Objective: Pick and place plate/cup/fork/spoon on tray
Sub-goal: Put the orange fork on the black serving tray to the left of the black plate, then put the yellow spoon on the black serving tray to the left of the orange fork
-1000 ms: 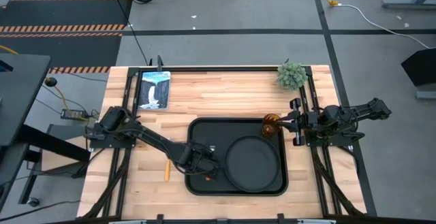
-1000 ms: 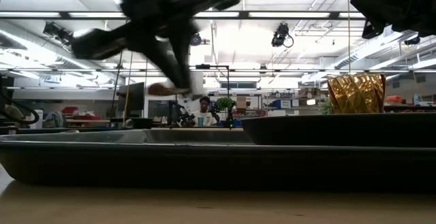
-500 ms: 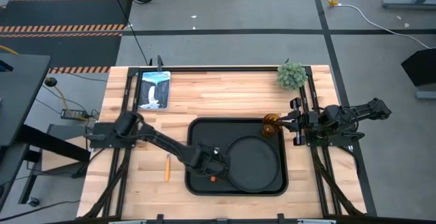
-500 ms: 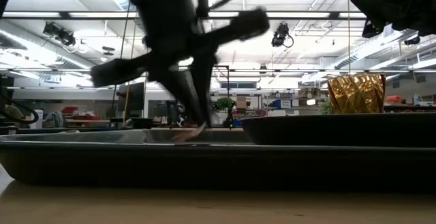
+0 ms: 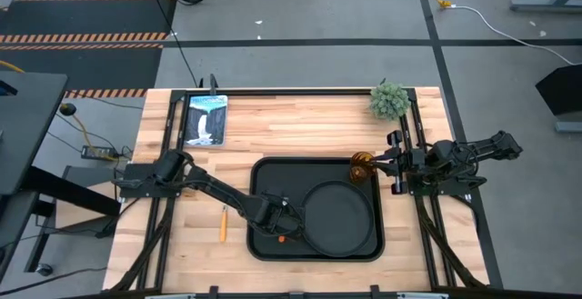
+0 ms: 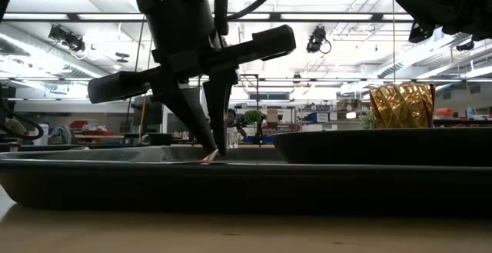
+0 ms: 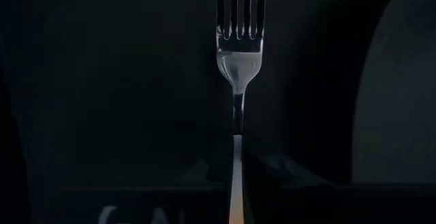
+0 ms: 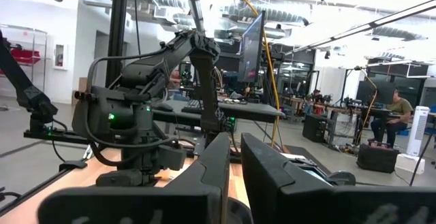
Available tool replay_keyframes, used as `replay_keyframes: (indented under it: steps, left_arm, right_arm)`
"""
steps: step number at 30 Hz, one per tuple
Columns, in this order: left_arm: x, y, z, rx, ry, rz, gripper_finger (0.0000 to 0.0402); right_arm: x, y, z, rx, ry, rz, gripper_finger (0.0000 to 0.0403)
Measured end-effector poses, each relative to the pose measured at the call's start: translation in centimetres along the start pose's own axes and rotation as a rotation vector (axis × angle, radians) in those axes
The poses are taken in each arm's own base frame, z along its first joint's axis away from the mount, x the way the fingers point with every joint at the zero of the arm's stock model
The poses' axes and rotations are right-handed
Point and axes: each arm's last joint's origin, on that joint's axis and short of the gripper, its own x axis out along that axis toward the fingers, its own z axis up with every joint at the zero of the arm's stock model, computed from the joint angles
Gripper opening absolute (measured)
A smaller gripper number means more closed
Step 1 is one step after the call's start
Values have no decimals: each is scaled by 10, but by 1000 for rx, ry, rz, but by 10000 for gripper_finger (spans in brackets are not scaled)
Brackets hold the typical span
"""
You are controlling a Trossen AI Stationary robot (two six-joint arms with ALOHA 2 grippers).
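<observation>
Next, my left gripper lets go of the fork on the bottom of the tray beside the round black plate (image 5: 283, 215) (image 7: 237, 125), on the spoon's side.
The black tray (image 5: 264, 174) lies mid-table. The round black plate (image 5: 338, 217) rests in its right half, and the amber cup (image 5: 362, 167) stands in its far right corner. My left gripper (image 5: 275, 217) is over the tray's left half, shut on the fork (image 7: 239, 60); it also shows in the low view (image 6: 211, 149). The spoon (image 5: 224, 224) lies on the wood left of the tray. My right gripper (image 5: 397, 164) waits above the tray's right edge, by the amber cup, shut and empty. My left gripper pinches the fork's handle (image 7: 236, 173) between its two fingers, close to where it joins the metal neck. The fingers (image 6: 201, 126) point down from above and lie across the fork. The tines (image 7: 240, 6) point away, low over the tray floor; whether the fork touches it is hidden by the rim.
A small green potted plant (image 5: 389, 101) stands at the far right corner and a picture card (image 5: 205, 119) lies at the far left. Bare wood lies between them, beyond the tray. People and desks show in the room behind.
My left gripper has carried the fork a little toward the table's right edge and gone down into the tray's left half, beside the plate, turning as it went. The fork, lifted well above the tray a second ago, is now down at rim level.
</observation>
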Motion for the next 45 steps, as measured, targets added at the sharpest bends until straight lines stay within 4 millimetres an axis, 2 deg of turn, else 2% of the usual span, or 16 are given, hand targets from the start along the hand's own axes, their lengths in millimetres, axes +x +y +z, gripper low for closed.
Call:
replay_keyframes:
  steps: [13,16,20,25,30,34,36,45]
  left_arm:
    - [-2,7,2,43,-5,67,55]
    - [-12,11,6,69,18,116,61]
    - [-38,19,10,102,12,154,61]
    - [-66,42,2,248,-22,273,61]
    - [-83,67,-15,272,-74,407,42]
    - [-82,84,-29,264,-102,422,9]
    - [-82,95,-31,256,-103,434,7]
    - [-75,137,-13,135,9,267,11]
  right_arm:
    - [0,0,0,0,1,0,45]
    - [0,0,0,0,1,0,45]
    - [0,0,0,0,1,0,45]
    - [0,0,0,-1,1,0,45]
    - [0,0,0,0,1,0,45]
    - [0,0,0,0,1,0,45]
    - [0,0,0,0,1,0,45]
    - [0,0,0,0,1,0,45]
